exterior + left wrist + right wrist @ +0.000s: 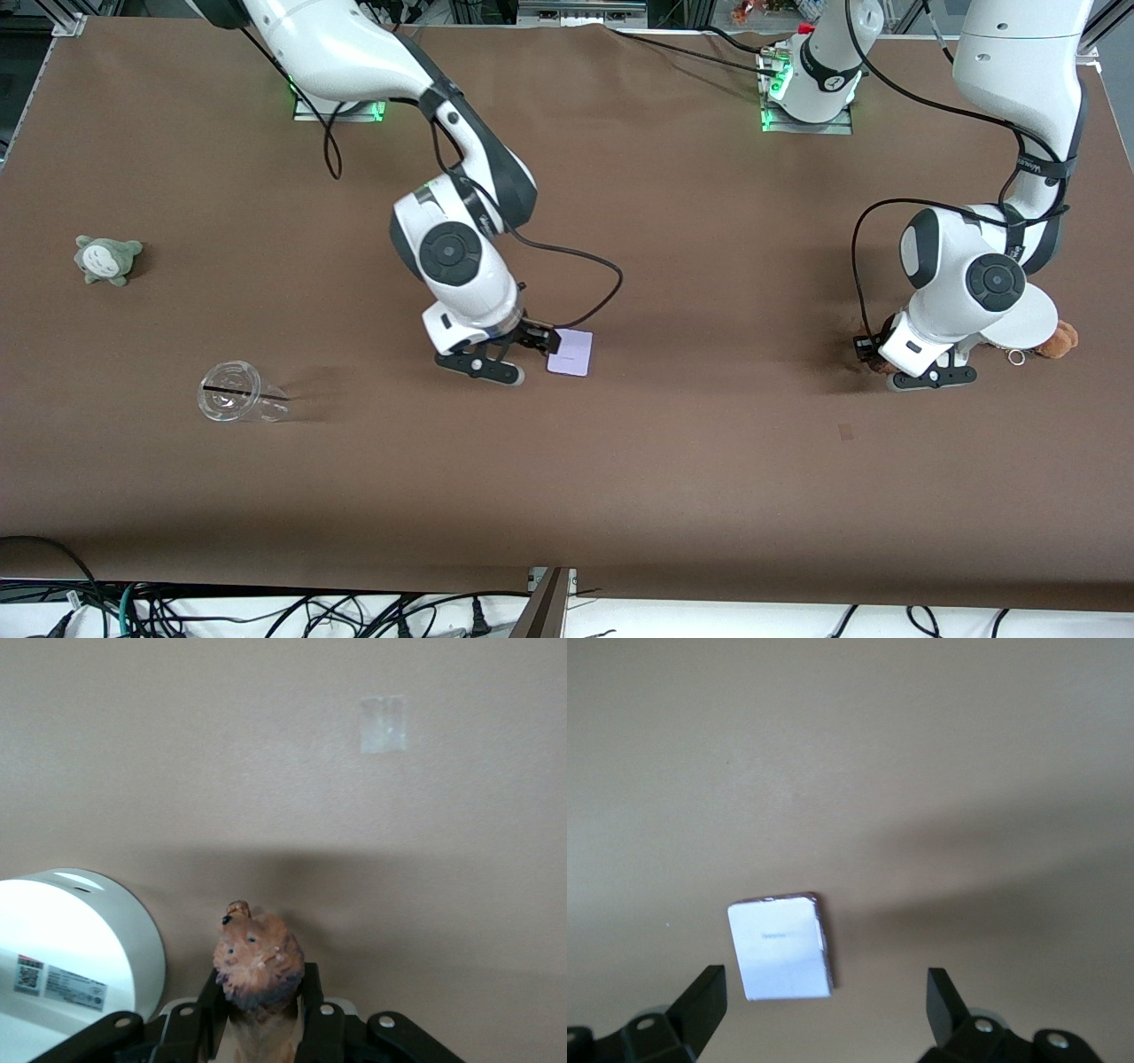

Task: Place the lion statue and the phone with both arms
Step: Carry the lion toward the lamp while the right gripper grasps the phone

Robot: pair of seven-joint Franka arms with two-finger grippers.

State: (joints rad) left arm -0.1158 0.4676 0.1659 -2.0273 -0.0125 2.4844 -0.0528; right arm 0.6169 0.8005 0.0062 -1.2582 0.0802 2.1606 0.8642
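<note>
My left gripper has the lion statue. It will set it down and let go on the table (890, 349) (226, 979) close beside the white round stand.
The lion statue (258, 961), reddish-brown with a darker mane, sits between my left gripper's (260, 997) fingers, which are shut on it. In the front view this gripper (893, 367) is low at the table near the left arm's end, and only a brown bit of the statue (874, 362) shows. The phone (570, 353), a pale lavender slab, lies flat on the table at mid-table. My right gripper (530, 356) is well above the table near it and open. In the right wrist view the phone (781, 946) lies just ahead of the open gripper (826, 992), closer to one finger (707, 994).
A white round stand (1028, 321) and a tan plush (1060, 338) with a keyring (1016, 357) sit right beside the left gripper. The stand also shows in the left wrist view (80, 943). A clear cup (237, 392) lies on its side, and a grey-green plush (108, 259) sits toward the right arm's end.
</note>
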